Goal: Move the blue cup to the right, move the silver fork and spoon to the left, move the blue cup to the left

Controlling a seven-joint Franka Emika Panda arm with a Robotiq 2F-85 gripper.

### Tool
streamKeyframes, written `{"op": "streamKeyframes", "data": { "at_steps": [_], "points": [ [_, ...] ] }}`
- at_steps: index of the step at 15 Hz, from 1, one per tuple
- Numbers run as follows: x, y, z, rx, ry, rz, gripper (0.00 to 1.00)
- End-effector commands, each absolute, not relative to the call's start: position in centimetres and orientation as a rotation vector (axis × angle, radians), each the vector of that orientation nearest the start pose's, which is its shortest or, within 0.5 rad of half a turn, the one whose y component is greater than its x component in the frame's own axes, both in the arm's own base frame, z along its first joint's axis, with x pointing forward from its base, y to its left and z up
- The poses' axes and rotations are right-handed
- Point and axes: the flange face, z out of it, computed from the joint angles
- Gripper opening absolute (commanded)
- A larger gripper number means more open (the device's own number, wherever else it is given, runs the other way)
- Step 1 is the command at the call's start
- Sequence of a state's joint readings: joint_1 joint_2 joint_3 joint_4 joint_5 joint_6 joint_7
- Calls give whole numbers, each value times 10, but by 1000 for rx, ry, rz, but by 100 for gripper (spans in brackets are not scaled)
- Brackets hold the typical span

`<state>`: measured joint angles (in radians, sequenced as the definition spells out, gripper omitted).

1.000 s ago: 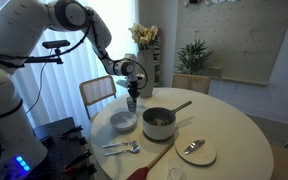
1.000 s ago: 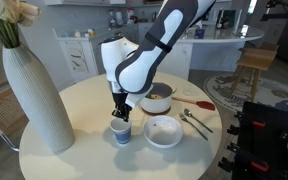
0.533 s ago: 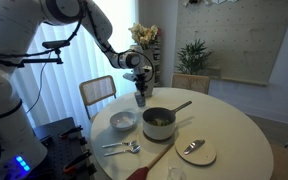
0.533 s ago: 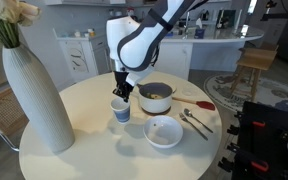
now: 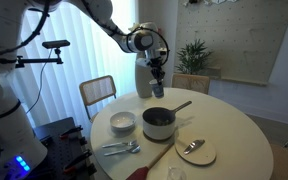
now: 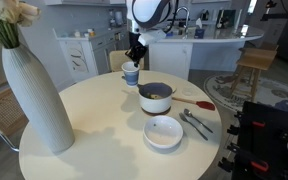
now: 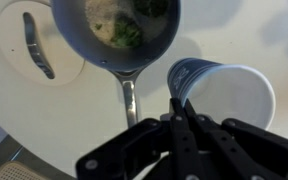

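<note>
The blue cup will go down from my gripper onto the table [image 5: 222, 171] between the plate and the edge of the table, and I should set it there.
My gripper [image 5: 159, 72] is shut on the rim of the blue cup [image 5: 160, 89] and holds it in the air above the far side of the round table [image 5: 234, 130], beyond the pot. In an exterior view the gripper [image 6: 134, 57] hangs the cup [image 6: 131, 74] just left of the pot. In the wrist view the fingers [image 7: 179, 104] pinch the cup's wall [image 7: 229, 95]. The silver fork and spoon [image 5: 120, 148] lie side by side near the table edge, and they also show in an exterior view [image 6: 196, 123].
A grey pot [image 5: 158, 122] with greens and a long handle stands mid-table [image 6: 155, 97]. A white bowl [image 5: 123, 122] sits beside it. The pot's lid, a wooden stick [image 5: 154, 158] and a tall white vase [image 6: 32, 90] are also on the table.
The gripper has lifted the cup off the table beside the white bowl and carried it up and across, to the far side by the pot.
</note>
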<state>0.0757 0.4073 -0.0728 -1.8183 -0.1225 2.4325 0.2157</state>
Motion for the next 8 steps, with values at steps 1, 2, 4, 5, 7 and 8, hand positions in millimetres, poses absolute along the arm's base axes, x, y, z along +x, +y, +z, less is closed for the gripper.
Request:
{"op": "streamKeyframes", "data": {
  "at_steps": [1,2,4,5,7,8],
  "points": [
    [649,-56,373,-3242,283,-385,1],
    [645,-77,380,-3254,313,-400,1],
    [632,-125,391,-3269,404,-421,1],
    [623,-151,395,-3273,452,-425,1],
    [606,-200,402,-3290,529,-454,1],
    [599,-222,403,-3311,562,-479,1]
  ]
}}
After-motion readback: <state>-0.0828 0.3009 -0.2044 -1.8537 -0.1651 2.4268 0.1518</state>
